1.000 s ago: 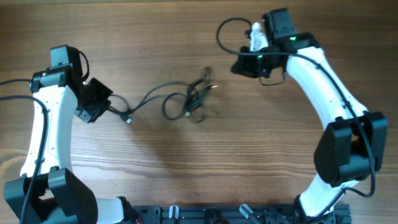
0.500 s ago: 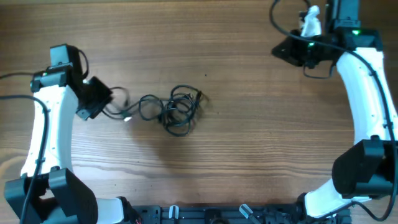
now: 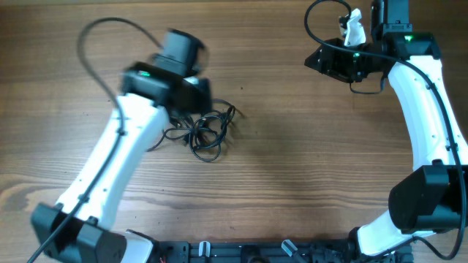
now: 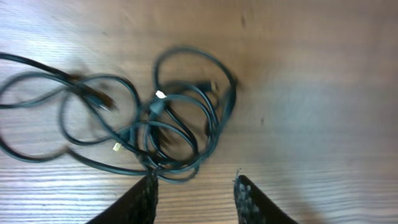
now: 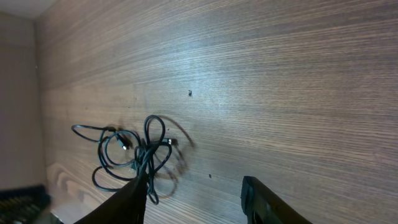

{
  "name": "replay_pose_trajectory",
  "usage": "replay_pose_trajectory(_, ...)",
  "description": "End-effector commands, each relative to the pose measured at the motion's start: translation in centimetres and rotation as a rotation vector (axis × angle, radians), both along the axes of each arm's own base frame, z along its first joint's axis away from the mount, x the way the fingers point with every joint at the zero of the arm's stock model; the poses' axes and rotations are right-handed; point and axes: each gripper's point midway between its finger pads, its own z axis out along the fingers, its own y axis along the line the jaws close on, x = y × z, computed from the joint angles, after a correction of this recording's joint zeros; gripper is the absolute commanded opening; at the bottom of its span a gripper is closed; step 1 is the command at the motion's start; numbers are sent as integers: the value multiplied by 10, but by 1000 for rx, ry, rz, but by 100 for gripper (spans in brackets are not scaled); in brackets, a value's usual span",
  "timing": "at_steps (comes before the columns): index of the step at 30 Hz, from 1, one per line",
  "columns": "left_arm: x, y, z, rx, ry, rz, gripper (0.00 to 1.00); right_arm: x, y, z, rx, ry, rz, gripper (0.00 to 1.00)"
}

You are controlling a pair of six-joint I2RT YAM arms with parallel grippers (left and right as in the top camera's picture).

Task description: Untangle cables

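Note:
Next, my left gripper grabs the tangle's bunched outer strands of cable [image 3: 229,117] and lifts them over to my right gripper, because the tangle is far from my right gripper.
The cables [image 3: 203,133] are thin black cords bunched in one tangle of loops on the wooden table, left of centre. My left gripper [image 3: 193,101] hovers just behind the tangle. In the left wrist view the tangle [image 4: 168,124] fills the middle and my left gripper [image 4: 196,188] is open and empty, its left fingertip [image 4: 151,186] at the tangle's near loop. My right gripper [image 3: 323,60] is far off at the back right. In the right wrist view it [image 5: 194,194] is open and empty, with the cables [image 5: 138,152] lying well beyond it.
A black rail [image 3: 256,252] runs along the table's front edge. A thick black arm wire [image 3: 95,33] arcs above the left arm, and another [image 3: 318,18] loops by the right wrist. The right arm [image 3: 428,109] stands along the right side.
My left arm has swung from the left side rightward and now sits over the tangle. The cables have bunched up more tightly. My right gripper has shifted to the right.

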Motion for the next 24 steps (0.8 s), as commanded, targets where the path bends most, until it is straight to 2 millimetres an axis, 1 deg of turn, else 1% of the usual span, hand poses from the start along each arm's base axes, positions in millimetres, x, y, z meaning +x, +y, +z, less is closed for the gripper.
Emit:
replay_pose_trajectory(1,-28,-12,-54,175,101,-8,39,2,-3,8,-25,-41,19,53)
replay_pose_trajectory(4,-45,-30,-87,203,152,-54,38,1,-4,7,-31,-37,16,55)
replay_pose_trajectory(6,-53,-37,-106,226,158,-89,37,1,-4,7,-32,-37,15,55)
replay_pose_trajectory(9,-53,-34,-128,273,132,-96,37,1,-5,7,-38,-37,12,55)
replay_pose_trajectory(11,-51,-29,-138,288,114,-87,38,1,-5,7,-38,-37,12,56)
replay_pose_trajectory(13,-48,-18,-145,318,98,-69,38,2,-6,6,-43,-36,10,56)
replay_pose_trajectory(15,-46,-10,-145,345,89,-53,39,2,-8,5,-56,-35,3,56)
replay_pose_trajectory(19,-44,-7,-145,348,83,-16,38,2,-8,4,-58,-34,2,58)
replay_pose_trajectory(21,-42,-8,-144,344,72,-7,41,3,-8,4,-59,-34,3,59)
replay_pose_trajectory(23,-34,-3,-145,370,31,6,48,2,-8,4,-58,-33,3,59)
replay_pose_trajectory(24,-32,-2,-147,380,22,9,49,2,-8,4,-59,-32,3,59)
